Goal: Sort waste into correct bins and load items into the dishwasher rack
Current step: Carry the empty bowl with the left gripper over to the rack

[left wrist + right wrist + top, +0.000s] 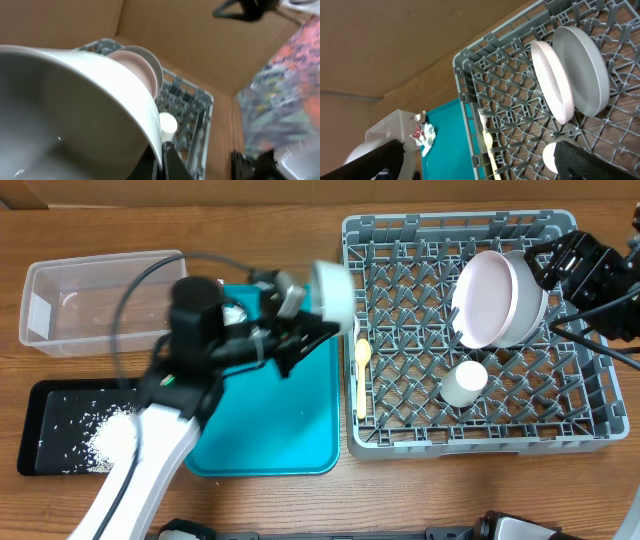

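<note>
Next, I let go of the small pale bowl with my left gripper in the dishwasher rack (386,301) just behind the cream spoon.
My left gripper (300,320) is shut on the rim of the small pale bowl (333,288) and holds it tilted in the air by the dishwasher rack's (400,442) left edge. In the left wrist view the bowl (75,110) fills the left, with the fingers (162,160) pinching its rim. The pinkish plate (488,298) and the grey plate (533,308) stand upright in the rack, with the white cup (465,383) below them. The cream spoon (362,355) lies at the rack's left side. My right gripper (556,264) is open and empty above the rack's back right. The wrapper and napkin (423,133) lie on the teal tray.
The clear tub (90,300) stands at the back left. The black tray (45,410) at the front left holds loose rice (105,430). The teal tray (290,420) lies between the bins and the rack, partly under my left arm.
</note>
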Robot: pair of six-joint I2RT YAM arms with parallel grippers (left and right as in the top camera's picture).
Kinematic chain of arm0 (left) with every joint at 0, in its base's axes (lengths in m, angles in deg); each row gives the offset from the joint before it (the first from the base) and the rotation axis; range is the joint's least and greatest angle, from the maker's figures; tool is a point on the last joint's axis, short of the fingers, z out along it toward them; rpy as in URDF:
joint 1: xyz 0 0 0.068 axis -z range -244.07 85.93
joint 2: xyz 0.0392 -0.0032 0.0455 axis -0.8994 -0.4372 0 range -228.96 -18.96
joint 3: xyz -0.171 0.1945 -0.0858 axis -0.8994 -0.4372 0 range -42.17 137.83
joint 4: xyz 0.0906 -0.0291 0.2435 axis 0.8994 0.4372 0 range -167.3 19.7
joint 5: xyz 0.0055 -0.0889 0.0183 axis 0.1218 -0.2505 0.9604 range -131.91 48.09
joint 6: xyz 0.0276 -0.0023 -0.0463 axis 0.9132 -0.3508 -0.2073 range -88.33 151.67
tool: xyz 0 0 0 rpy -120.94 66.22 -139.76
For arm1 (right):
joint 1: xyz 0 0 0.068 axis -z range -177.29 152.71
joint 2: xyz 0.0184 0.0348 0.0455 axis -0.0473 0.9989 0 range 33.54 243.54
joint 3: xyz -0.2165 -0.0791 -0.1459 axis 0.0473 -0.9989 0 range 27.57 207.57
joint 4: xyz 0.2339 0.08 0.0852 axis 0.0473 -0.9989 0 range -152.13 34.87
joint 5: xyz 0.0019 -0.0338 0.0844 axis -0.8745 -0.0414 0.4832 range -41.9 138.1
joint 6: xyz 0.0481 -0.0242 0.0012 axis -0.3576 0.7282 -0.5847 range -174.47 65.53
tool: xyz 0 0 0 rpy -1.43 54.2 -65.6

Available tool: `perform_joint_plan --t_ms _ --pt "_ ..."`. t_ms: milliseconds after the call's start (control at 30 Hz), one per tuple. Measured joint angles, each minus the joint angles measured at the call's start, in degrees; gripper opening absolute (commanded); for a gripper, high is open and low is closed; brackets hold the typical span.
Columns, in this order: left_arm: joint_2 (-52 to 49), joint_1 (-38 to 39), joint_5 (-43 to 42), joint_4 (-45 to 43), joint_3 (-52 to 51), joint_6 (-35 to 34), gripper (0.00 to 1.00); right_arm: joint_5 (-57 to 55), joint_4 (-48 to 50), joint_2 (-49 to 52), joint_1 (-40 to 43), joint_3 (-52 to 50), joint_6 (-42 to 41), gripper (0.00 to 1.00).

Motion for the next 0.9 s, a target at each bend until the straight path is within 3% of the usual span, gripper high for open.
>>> perform_joint_plan --t_ms 67,100,167,200,233,267,300,333,367,733,900 --pt "-6.49 1.66 -0.63 -10.56 0.07 -4.76 0.04 -0.02 -0.22 0.00 0.00 0.00 -0.17 1.00" --pt "-9.25 2.27 -0.92 -15.17 0.07 -6.86 0.04 0.00 -0.20 0.00 -0.02 0.00 -0.22 0.85" --pt "-13.92 3.28 -1.70 -22.18 -0.04 -11.23 0.04 -0.94 -0.61 0.00 -0.02 0.00 -0.52 0.69" --pt "-16.55 3.80 -1.99 -26.51 0.00 -13.79 0.04 -1.75 -0.85 0.00 -0.02 0.00 -0.15 0.34" --pt "-18.10 4.04 -2.21 -28.44 0.00 -15.19 0.04 -2.58 -0.94 0.00 0.00 0.00 -0.17 0.19" --pt "-19.91 4.26 -2.51 -31.01 0.00 -17.16 0.04 -3.48 -0.98 0.00 0.00 0.00 -0.52 0.13" --pt "-22.01 4.37 -2.75 -33.94 0.02 -19.21 0.04 -4.81 -1.07 0.00 0.00 0.00 -0.90 0.14" --pt "-23.02 4.42 -2.82 -34.91 0.02 -20.20 0.04 -5.64 -1.05 0.00 0.00 0.00 -1.16 0.27" --pt "-24.37 4.44 -3.02 -36.57 0.02 -21.44 0.04 -6.56 -1.09 -0.02 -0.02 0.00 -1.92 0.30" --pt "-34.23 6.80 -3.43 -52.00 0.04 -28.41 0.04 -10.01 -1.46 0.00 -0.02 0.00 -2.97 0.35" --pt "-37.33 8.41 -3.04 -54.75 0.04 -30.23 0.04 -10.34 -1.51 0.00 0.00 0.00 -3.19 0.35"
